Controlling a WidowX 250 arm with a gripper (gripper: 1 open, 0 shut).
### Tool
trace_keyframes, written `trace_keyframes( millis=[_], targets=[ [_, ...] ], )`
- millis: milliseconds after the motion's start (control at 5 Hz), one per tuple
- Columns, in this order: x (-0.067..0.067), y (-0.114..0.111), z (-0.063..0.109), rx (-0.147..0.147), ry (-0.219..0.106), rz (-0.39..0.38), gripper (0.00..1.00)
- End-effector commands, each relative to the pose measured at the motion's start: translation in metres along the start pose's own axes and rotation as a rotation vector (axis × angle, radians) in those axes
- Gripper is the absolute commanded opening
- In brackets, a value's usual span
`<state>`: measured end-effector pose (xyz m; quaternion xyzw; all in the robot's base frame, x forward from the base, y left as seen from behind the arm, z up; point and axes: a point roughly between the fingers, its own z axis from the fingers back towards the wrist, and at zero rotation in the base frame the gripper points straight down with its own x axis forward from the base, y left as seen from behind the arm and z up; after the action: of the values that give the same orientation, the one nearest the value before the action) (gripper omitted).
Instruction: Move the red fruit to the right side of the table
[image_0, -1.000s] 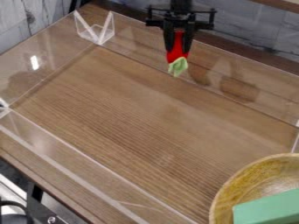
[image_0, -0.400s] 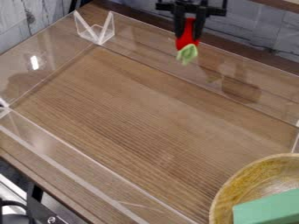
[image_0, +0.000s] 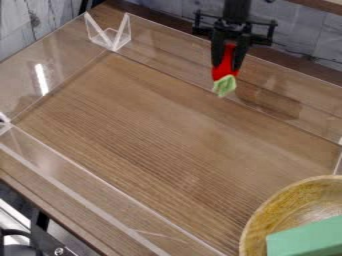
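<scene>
My gripper will set the red fruit down on the bare wood (image_0: 237, 160) just past the yellowish wooden bowl. The fruit now hangs above the table's far part.
The red fruit (image_0: 225, 62) hangs above the far part of the wood-grain table (image_0: 174, 150), a little right of centre, its pale green cap (image_0: 225, 85) pointing down. My gripper (image_0: 227, 55) points straight down and is shut on the red fruit, its dark fingers on either side of it. The fruit is off the tabletop, with its shadow to the right on the wood.
A round yellowish wooden bowl (image_0: 297, 205) holding a green block (image_0: 310, 243) stands at the near right corner. Low clear acrylic walls (image_0: 107, 33) edge the table, with a folded clear piece at the far left. A grey brick wall runs behind.
My gripper has carried the red fruit to the right along the far side of the table, and it now hangs slightly lower in the picture. The grip is unchanged.
</scene>
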<state>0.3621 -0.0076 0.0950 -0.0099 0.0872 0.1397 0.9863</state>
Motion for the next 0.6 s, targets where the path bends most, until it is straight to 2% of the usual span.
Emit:
trace_keyframes(
  millis=[0,200,400],
  targets=[
    [-0.0069,0.004,0.0252,-0.038,-0.082,0.04,0.0],
    [-0.01,0.0052,0.0181,-0.046,-0.085,0.065,0.0],
    [-0.0025,0.0036,0.0199,-0.053,-0.09,0.048,0.0]
  ],
)
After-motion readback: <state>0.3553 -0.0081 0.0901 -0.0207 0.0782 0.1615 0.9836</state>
